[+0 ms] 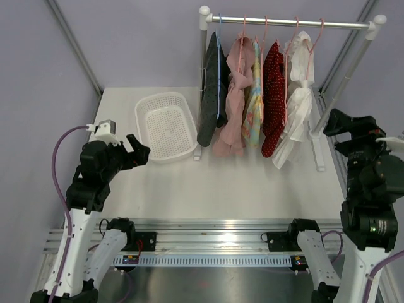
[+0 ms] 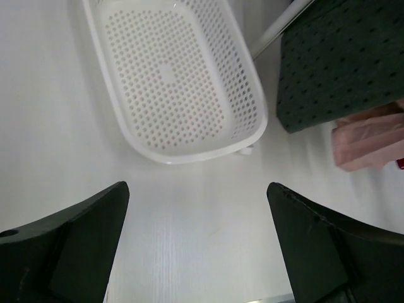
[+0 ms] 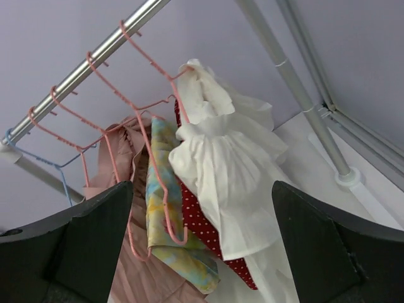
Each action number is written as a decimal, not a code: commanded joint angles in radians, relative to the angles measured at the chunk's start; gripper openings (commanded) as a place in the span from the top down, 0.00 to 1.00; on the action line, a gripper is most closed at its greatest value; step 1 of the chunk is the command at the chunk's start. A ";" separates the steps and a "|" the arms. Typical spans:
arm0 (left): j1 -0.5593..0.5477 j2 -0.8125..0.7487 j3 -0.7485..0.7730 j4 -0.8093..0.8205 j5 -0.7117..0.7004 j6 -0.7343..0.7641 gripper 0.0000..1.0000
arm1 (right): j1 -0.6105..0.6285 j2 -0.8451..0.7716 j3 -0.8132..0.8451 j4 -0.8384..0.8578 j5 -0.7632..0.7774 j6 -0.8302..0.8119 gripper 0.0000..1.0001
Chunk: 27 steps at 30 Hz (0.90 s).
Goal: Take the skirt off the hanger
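The robot's right gripper should move next to the white garment's pink hanger and grip the hanger's near-side arm (image 1: 310,55) (image 3: 180,104), just under its hook.
Several garments hang on hangers from a rail (image 1: 290,23) at the back: dark green (image 1: 211,88), pink (image 1: 235,101), yellow-blue tie-dye (image 1: 254,107), red polka-dot (image 1: 273,95) and white (image 1: 298,101). I cannot tell which one is the skirt. My left gripper (image 1: 140,151) is open and empty over the table, just near of the white basket (image 1: 165,126). My right gripper (image 1: 334,123) is open and empty, to the right of the white garment and apart from it. In the right wrist view the white garment (image 3: 233,170) lies between the open fingers.
The white perforated basket (image 2: 177,82) is empty, left of the rack. The rack's post (image 1: 203,76) and right leg (image 3: 303,101) stand on the table. Pink hangers (image 3: 145,120) and a blue one (image 3: 63,177) hook on the rail. The dark green garment's hem (image 2: 341,63) hangs near the basket.
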 commanded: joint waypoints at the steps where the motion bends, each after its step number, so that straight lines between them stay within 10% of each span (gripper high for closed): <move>1: -0.014 -0.015 -0.031 -0.059 -0.075 0.033 0.05 | 0.002 0.141 0.100 0.009 -0.152 -0.085 0.01; 6: -0.014 0.007 -0.041 -0.051 -0.071 0.014 0.04 | 0.002 0.164 0.065 0.213 -0.249 -0.114 0.01; 22: -0.020 -0.019 -0.050 -0.052 -0.066 0.017 0.06 | 0.002 0.737 0.646 0.070 -0.277 -0.186 0.01; 27: -0.028 -0.026 -0.050 -0.052 -0.067 0.017 0.05 | 0.004 0.849 0.730 0.023 -0.249 -0.201 0.21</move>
